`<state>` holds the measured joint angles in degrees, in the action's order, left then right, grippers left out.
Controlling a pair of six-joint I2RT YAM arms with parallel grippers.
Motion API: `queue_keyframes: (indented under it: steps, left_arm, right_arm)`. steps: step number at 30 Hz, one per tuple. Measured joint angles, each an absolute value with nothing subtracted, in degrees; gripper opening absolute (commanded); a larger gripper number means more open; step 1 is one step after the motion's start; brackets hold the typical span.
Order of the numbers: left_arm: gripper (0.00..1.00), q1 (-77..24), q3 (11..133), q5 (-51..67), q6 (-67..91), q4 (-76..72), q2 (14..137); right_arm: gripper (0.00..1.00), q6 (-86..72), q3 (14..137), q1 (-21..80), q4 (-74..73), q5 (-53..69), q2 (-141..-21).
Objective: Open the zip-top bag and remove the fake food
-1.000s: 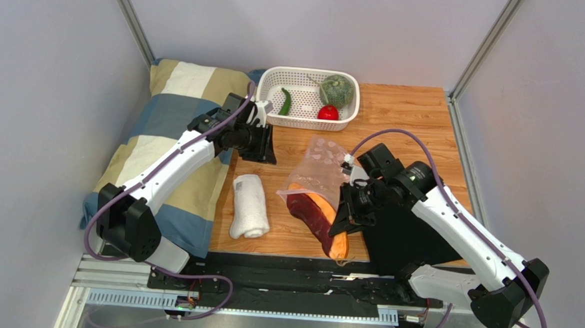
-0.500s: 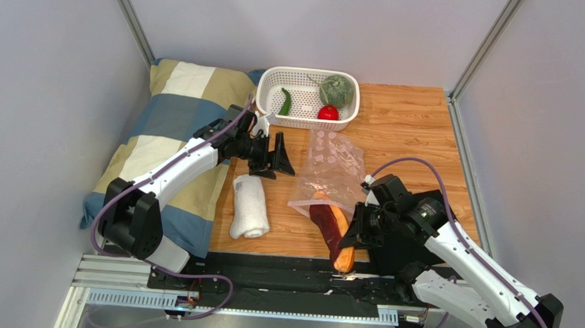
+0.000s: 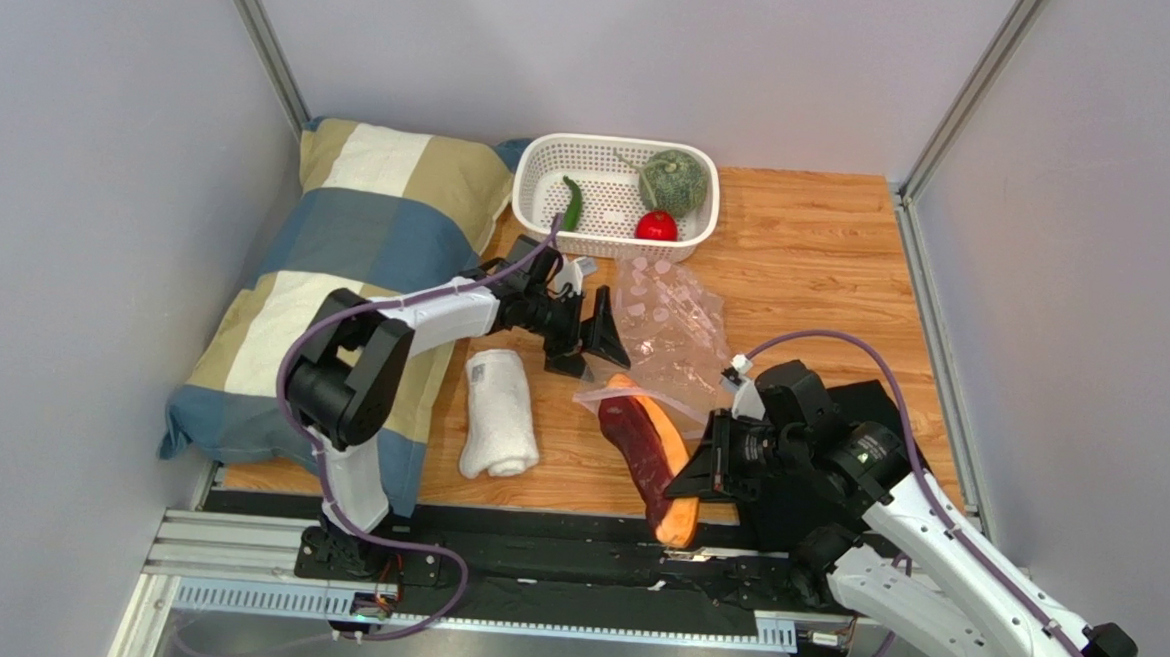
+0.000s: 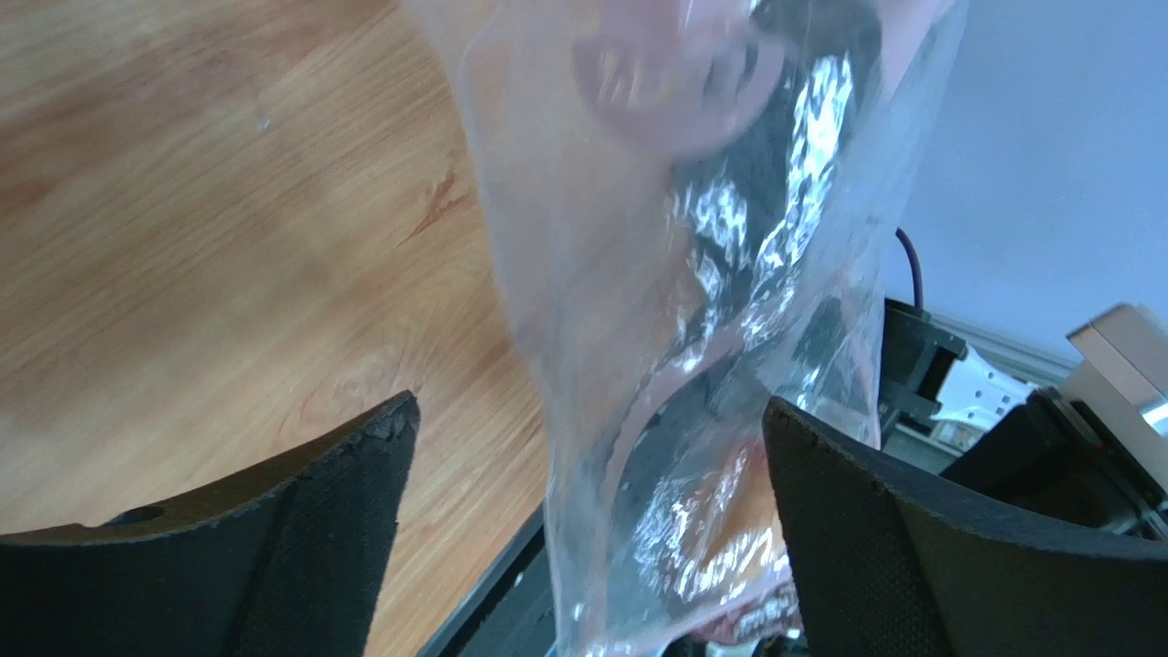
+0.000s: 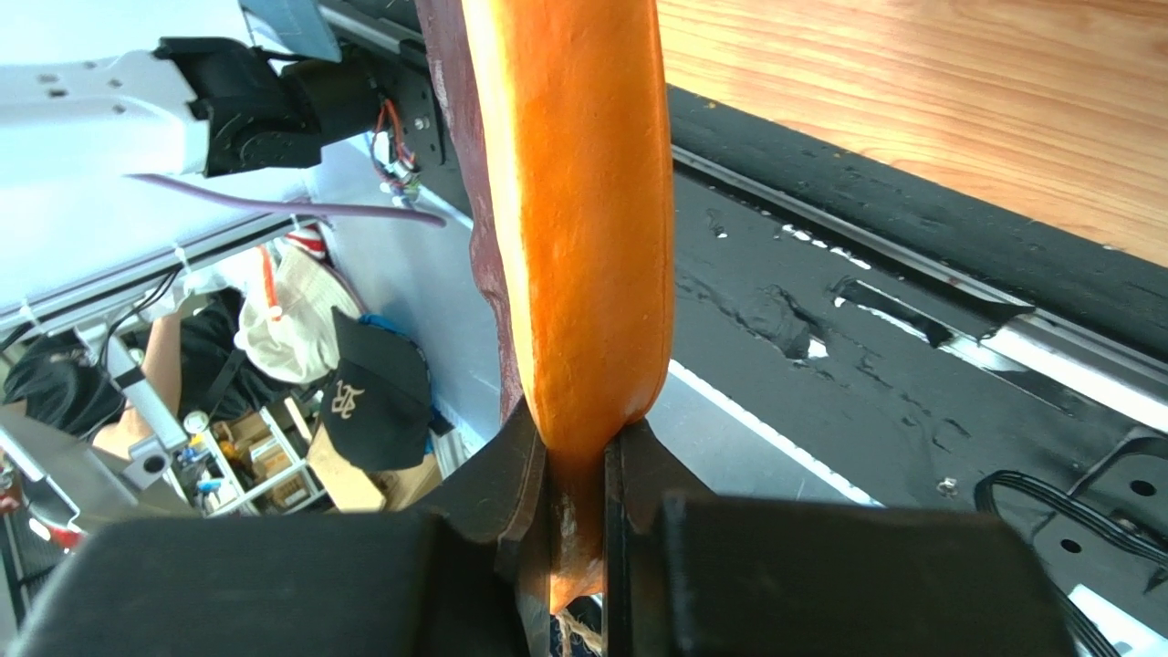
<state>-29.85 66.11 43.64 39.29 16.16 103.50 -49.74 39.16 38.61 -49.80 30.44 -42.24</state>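
Observation:
My right gripper is going to set the purple-and-orange fake food piece, now high over the table's near edge, down on the slim green pepper in the white basket (image 3: pixel 574 201).
The clear, dotted zip-top bag (image 3: pixel 669 330) hangs from the held fake food piece, above the wooden table. My left gripper (image 3: pixel 588 336) is open at its left edge. In the left wrist view the bag (image 4: pixel 686 315) hangs between the wide-apart fingers (image 4: pixel 288 534) of the left gripper (image 4: pixel 590 411), touching neither. My right gripper (image 3: pixel 693 485) is shut on the purple-and-orange fake food piece (image 3: pixel 645 449), high above the table's near edge. The piece's far end sits at the bag's near edge. From the right wrist, the gripper (image 5: pixel 579 479) clamps the orange end (image 5: pixel 583 205).
A white basket (image 3: pixel 546 192) at the back holds a slim green pepper (image 3: pixel 571 203), a bumpy green vegetable (image 3: pixel 674 180) and a red tomato (image 3: pixel 657 226). A rolled white towel (image 3: pixel 500 411) lies left of the bag. A checked pillow (image 3: pixel 348 241) fills the left side.
The left gripper opened and swung right from the pillow's edge to the bag. The right gripper drew the purple-and-orange piece toward the near edge, mostly out of the bag.

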Motion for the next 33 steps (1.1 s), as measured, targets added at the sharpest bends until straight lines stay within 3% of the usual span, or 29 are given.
queue_keyframes:
  steps: [1,2,4,5,8,13,16,17,18,20,24,33]
  left_arm:
    - [0.80,-30.37,66.11,44.10,40.23,14.44,104.99]
    - [0.58,-30.61,66.11,44.38,40.97,13.32,105.78]
    - [0.39,-30.87,66.43,44.53,42.11,11.75,106.94]
    - [0.25,-31.00,67.29,44.60,41.95,11.77,107.57]
    - [0.07,-30.41,69.36,43.53,41.63,12.21,108.47]
    - [0.07,-29.21,72.99,40.62,38.26,16.78,109.19]
    - [0.25,-29.12,74.83,38.68,35.79,20.21,109.89]
    - [0.40,-29.12,75.09,38.13,34.96,21.56,109.93]
    - [0.45,-29.12,75.29,37.34,33.89,23.18,109.93]
    - [0.54,-29.15,75.37,35.75,32.05,26.22,109.75]
    - [0.57,-29.17,74.26,32.21,28.97,31.73,106.43]
    - [0.60,-28.75,73.91,26.28,25.71,39.22,92.99]
  right_arm:
    - [0.00,-49.78,39.16,38.61,-49.65,30.76,-42.24]
    - [0.00,-49.78,39.16,38.61,-49.63,31.09,-42.24]
    - [0.00,-49.71,39.16,38.74,-50.09,31.83,-42.11]
    - [0.00,-49.67,39.16,38.92,-50.54,32.10,-41.91]
    - [0.00,-48.75,39.13,39.75,-54.30,32.95,-39.44]
    - [0.00,-47.99,39.03,40.01,-60.73,34.92,-28.14]
    - [0.00,-48.60,39.22,40.07,-59.77,35.97,-25.52]
    - [0.00,-48.58,39.92,40.07,-59.51,35.38,-26.37]
    - [0.00,-48.36,41.45,40.05,-59.33,33.82,-28.34]
    - [0.00,-47.48,45.84,39.79,-58.26,29.71,-34.61]
    - [0.00,-44.07,60.95,35.03,-51.33,24.51,-54.65]
    - [0.00,-34.46,93.17,23.33,-38.98,29.15,-96.47]
